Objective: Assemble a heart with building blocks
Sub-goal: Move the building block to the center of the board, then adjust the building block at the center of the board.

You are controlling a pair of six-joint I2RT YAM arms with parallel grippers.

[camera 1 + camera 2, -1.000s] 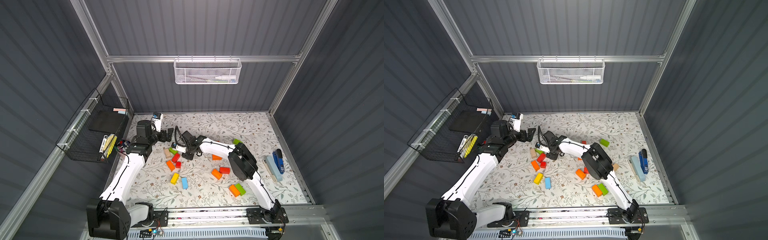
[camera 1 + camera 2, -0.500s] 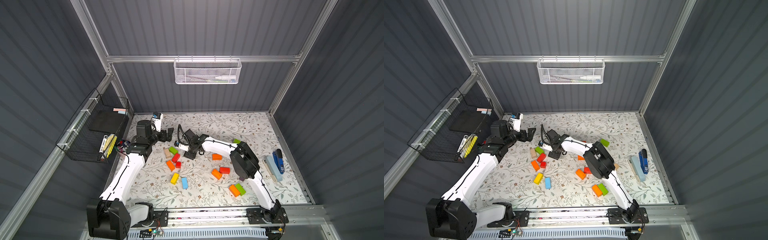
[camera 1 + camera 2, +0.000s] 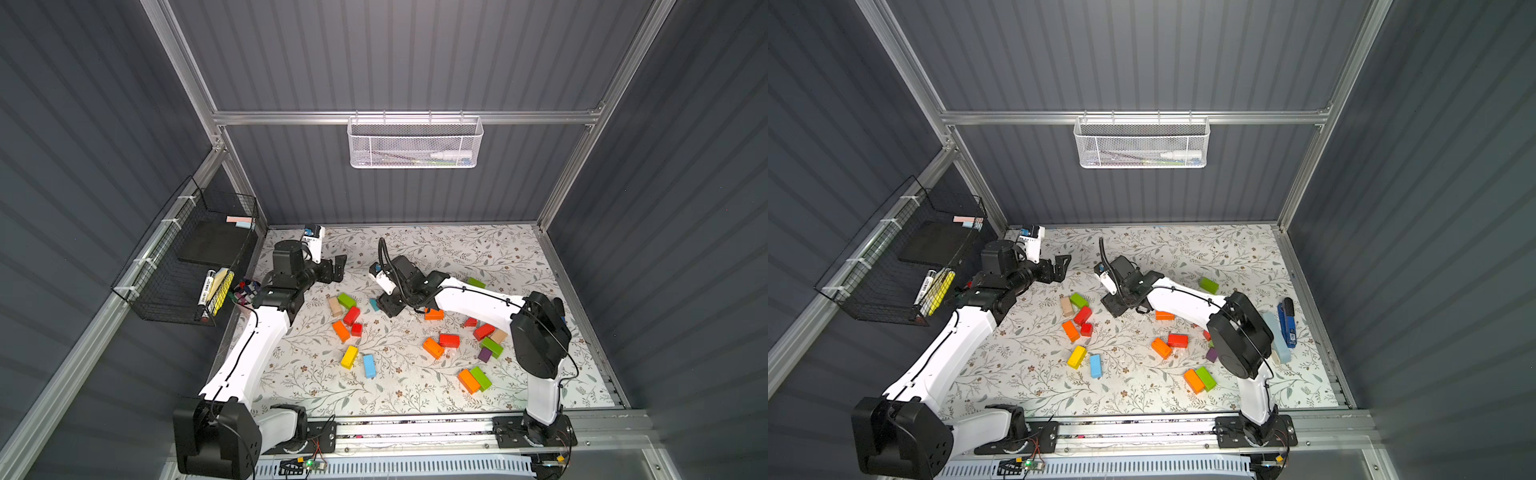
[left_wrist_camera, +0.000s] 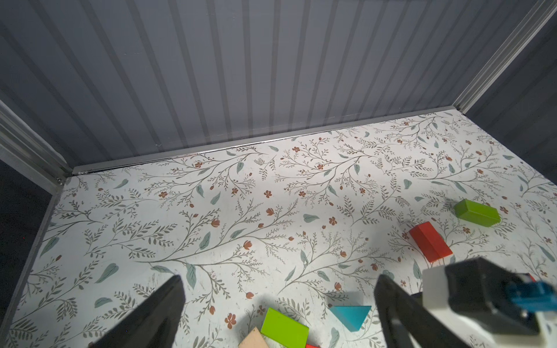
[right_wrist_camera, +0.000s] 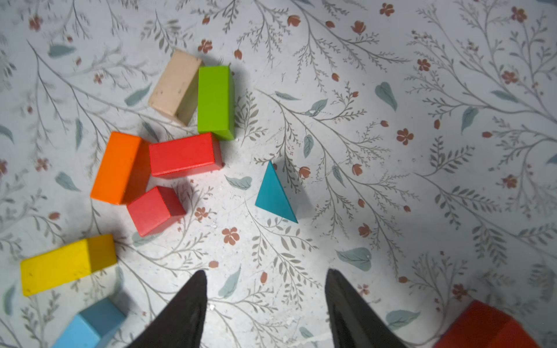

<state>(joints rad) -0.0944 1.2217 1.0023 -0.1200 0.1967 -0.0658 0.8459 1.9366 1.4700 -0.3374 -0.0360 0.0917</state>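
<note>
I need to close my left gripper on the long sides of the green brick [image 3: 346, 301] [image 4: 284, 328] that lies next to the tan brick.
The building blocks lie scattered on the floral mat [image 3: 415, 257]. A tan [image 5: 174, 86], a green [image 5: 215, 101], a red [image 5: 184, 153] and an orange brick [image 5: 120, 167] and a red cube [image 5: 153, 209] form a cluster. A teal wedge [image 5: 275, 192] lies alone just ahead of my right gripper [image 5: 266, 272], which is open and empty, low over the mat. My left gripper [image 4: 278, 277] hangs open and empty at the back left, above the green brick [image 4: 284, 330] and the teal wedge [image 4: 351, 315]. Both top views show both grippers: left [image 3: 338, 268], right [image 3: 1115, 309].
Yellow [image 3: 349, 356] and blue bricks [image 3: 368, 365] lie nearer the front. More orange, red, green and purple blocks lie around [image 3: 449, 340] beside the right arm. A blue stapler [image 3: 1286, 322] lies at the right edge. A black wire basket [image 3: 187, 257] hangs on the left wall.
My right gripper has drawn back to the right, away from the block cluster, with its jaws wider apart; the teal wedge now lies free ahead of it. The left arm has not moved.
</note>
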